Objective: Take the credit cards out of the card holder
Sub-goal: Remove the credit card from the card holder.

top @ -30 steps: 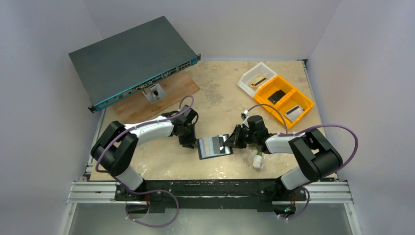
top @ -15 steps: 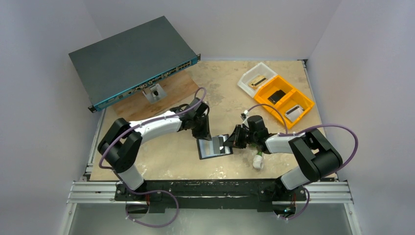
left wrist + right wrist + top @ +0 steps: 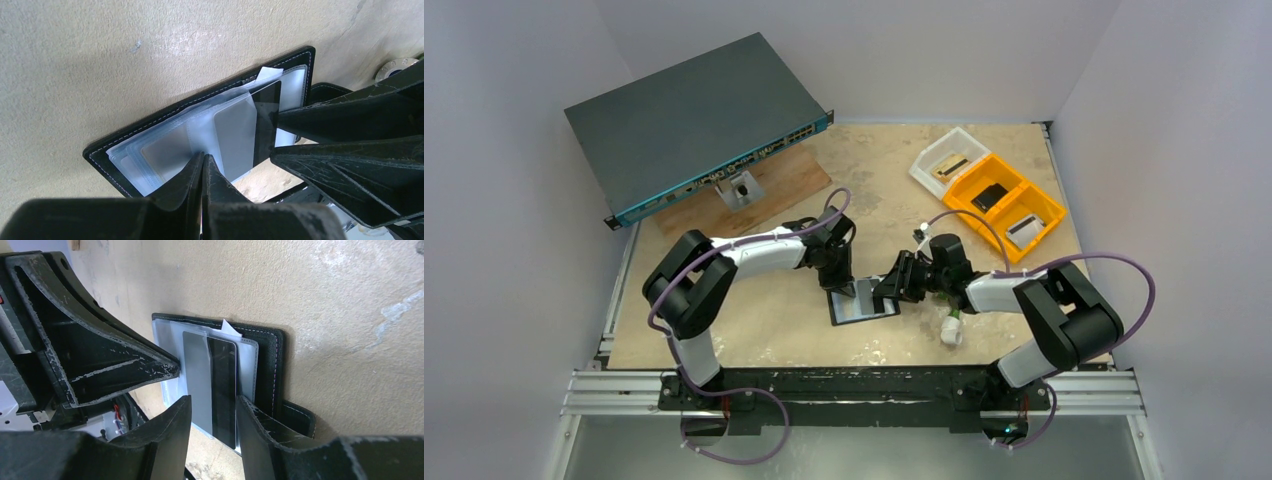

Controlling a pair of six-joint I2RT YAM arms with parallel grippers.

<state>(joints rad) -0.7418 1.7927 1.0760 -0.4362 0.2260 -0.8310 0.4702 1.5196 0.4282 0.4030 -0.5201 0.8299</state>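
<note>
I need to pinch the dark loose end (image 3: 223, 385) with my right gripper and pull while my left gripper pins the clear sleeve, as the credit card's grey end is inside its sleeve.
The black card holder (image 3: 861, 312) lies open on the table between both grippers, its clear sleeves fanned out (image 3: 150, 155). One glossy grey-and-dark credit card (image 3: 240, 132) sticks partway out of a sleeve, still within the holder's edge; it also shows in the right wrist view (image 3: 210, 375). My left gripper (image 3: 844, 287) is shut, its tips (image 3: 204, 157) pressing on the sleeves. My right gripper (image 3: 884, 293) is open, its jaws (image 3: 214, 400) standing either side of the card's free end without closing on it. The holder's black stitched border (image 3: 277, 365) lies behind the card.
A big dark grey network switch (image 3: 694, 125) rests on a wooden board (image 3: 774, 190) at the back left. An orange tray (image 3: 1009, 205) and a white tray (image 3: 939, 160) stand at the back right. A small white piece (image 3: 951, 331) lies by the right arm.
My left gripper has swung right and come down onto the holder's sleeves. My right gripper has edged left over the holder's right side.
</note>
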